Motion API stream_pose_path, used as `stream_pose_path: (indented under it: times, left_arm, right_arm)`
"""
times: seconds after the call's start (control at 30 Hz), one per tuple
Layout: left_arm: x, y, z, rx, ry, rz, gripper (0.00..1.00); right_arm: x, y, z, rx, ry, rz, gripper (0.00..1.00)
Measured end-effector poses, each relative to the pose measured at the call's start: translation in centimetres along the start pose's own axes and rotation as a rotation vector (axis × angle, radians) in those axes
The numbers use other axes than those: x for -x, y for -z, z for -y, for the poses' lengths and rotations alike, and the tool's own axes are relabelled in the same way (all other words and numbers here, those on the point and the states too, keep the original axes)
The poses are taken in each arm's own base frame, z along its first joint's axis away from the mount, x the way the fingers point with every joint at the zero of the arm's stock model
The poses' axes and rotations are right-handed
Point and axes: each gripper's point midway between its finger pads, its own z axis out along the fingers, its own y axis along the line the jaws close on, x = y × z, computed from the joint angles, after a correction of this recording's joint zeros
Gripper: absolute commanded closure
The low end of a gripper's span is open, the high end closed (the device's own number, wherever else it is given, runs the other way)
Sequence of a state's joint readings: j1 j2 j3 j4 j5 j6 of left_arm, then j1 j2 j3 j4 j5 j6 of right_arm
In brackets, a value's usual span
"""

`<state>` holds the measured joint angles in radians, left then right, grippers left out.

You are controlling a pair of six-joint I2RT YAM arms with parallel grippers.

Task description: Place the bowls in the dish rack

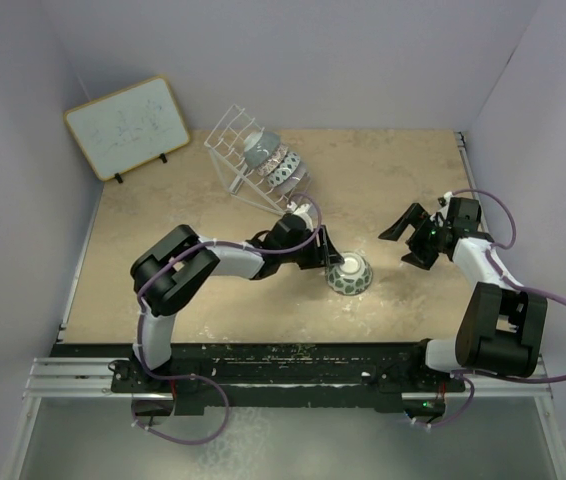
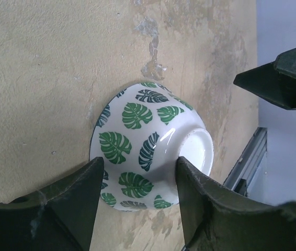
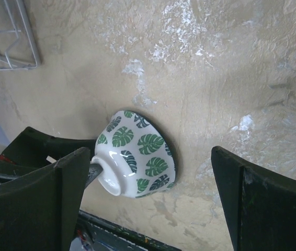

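My left gripper is on one side of the green-and-white leaf bowl. Next, on the opposite side, my right gripper will close on the rim [image 1: 372, 275] [image 3: 175, 160] of that bowl.
The green-and-white leaf bowl [image 1: 349, 273] lies upside down on the table, foot up. It also shows in the left wrist view [image 2: 137, 141] and the right wrist view [image 3: 140, 157]. My left gripper [image 1: 330, 260] [image 2: 137, 167] is open, its fingers straddling the bowl's side and foot, the right finger against the foot. My right gripper [image 1: 404, 243] [image 3: 147, 152] is open and empty, right of the bowl and apart from it. The white wire dish rack [image 1: 231, 140] stands at the back with several bowls [image 1: 261, 149] in it.
A framed whiteboard [image 1: 128, 125] leans at the back left. The rack's corner shows in the right wrist view [image 3: 7, 47]. The right gripper's dark fingers [image 2: 284, 73] show in the left wrist view. Grey walls close in both sides.
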<state>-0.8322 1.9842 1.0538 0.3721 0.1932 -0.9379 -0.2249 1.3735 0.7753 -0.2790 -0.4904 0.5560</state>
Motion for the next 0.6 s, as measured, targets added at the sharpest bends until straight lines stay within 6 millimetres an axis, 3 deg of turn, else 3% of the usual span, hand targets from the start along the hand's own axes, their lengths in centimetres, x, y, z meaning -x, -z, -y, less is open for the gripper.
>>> stream_pose_path:
  times: [0.4, 0.6]
  left_arm:
    - [0.5, 0.5, 0.0, -0.075, 0.045, 0.024, 0.43]
    - [0.4, 0.5, 0.0, -0.078, 0.046, 0.022, 0.43]
  right_arm:
    - [-0.3, 0.1, -0.5, 0.030, 0.001, -0.016, 0.00]
    - [-1.8, -0.2, -0.8, 0.087, -0.003, -0.063, 0.00]
